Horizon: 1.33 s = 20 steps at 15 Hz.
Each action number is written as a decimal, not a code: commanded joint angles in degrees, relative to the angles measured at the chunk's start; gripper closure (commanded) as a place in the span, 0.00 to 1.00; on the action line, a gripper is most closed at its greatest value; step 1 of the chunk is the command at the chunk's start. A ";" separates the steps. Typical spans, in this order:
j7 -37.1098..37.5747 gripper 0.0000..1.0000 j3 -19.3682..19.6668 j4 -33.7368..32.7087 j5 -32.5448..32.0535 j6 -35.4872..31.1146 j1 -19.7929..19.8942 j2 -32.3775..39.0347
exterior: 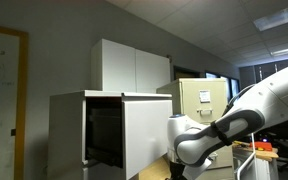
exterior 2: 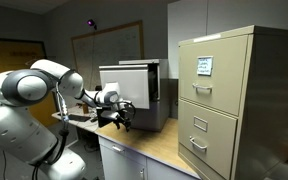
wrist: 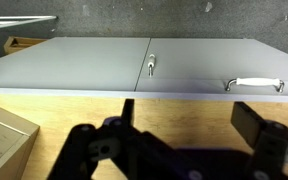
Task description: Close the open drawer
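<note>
Next, my gripper needs to go to the white drawer front's outer side (exterior: 161, 131), near its far edge, and close there to push.
The white box-like cabinet (exterior: 69, 130) stands on a wooden table, and its dark interior (exterior: 106, 135) is exposed. Its plain white drawer front (exterior: 146, 135) stands out from the box towards my arm. In an exterior view the cabinet (exterior 2: 134, 85) sits behind my gripper (exterior 2: 119, 117). My gripper (exterior: 177, 167) hangs low, just beside the drawer front's outer edge, pointing down at the table. In the wrist view the gripper (wrist: 189, 112) is open with only bare wooden tabletop (wrist: 184, 108) between the fingers. The drawer is out of the wrist view.
A beige metal filing cabinet (exterior 2: 239, 100) with handled drawers stands on the table; it also shows in an exterior view (exterior: 202, 100). A taller white two-door cupboard (exterior: 132, 65) is behind. The wrist view shows grey panels with handles (wrist: 252, 84) past the table edge.
</note>
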<state>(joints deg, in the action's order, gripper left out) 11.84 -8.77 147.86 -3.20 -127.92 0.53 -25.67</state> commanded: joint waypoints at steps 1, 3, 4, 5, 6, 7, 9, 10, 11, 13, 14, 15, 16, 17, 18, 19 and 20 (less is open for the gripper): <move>0.28 0.00 0.74 -0.09 -0.40 0.15 -0.75 0.04; 0.28 0.00 0.74 -0.09 -0.40 0.15 -0.75 0.04; 0.28 0.00 0.74 -0.09 -0.40 0.15 -0.75 0.04; 0.28 0.00 0.74 -0.09 -0.40 0.15 -0.75 0.04; 0.28 0.00 0.74 -0.09 -0.40 0.15 -0.75 0.04; 0.28 0.00 0.74 -0.09 -0.40 0.15 -0.75 0.04; 0.28 0.00 0.74 -0.09 -0.40 0.15 -0.75 0.04; 0.53 0.00 0.71 -0.16 -0.42 0.07 -0.70 0.09; 0.81 0.00 0.69 -0.32 -0.35 0.09 -0.66 0.09; 0.76 0.00 0.70 -0.41 -0.43 -0.31 -0.72 -0.43; 0.66 0.00 0.77 -0.45 -0.33 -0.61 -0.78 -0.71; 0.48 0.00 0.91 -0.57 -0.13 -0.79 -0.87 -1.48; 0.30 0.00 1.05 -0.65 0.02 -1.21 -0.94 -2.17; 0.06 0.00 1.28 -0.74 0.35 -1.67 -1.10 -3.28; -0.05 0.00 1.44 -0.85 0.54 -2.09 -1.18 -4.37; -0.10 0.00 1.57 -0.88 0.56 -2.62 -1.20 -5.68; -0.28 0.00 1.72 -0.90 0.56 -2.87 -1.21 -7.07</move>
<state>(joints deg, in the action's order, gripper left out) 11.84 -8.09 147.28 -3.05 -130.66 0.20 -28.44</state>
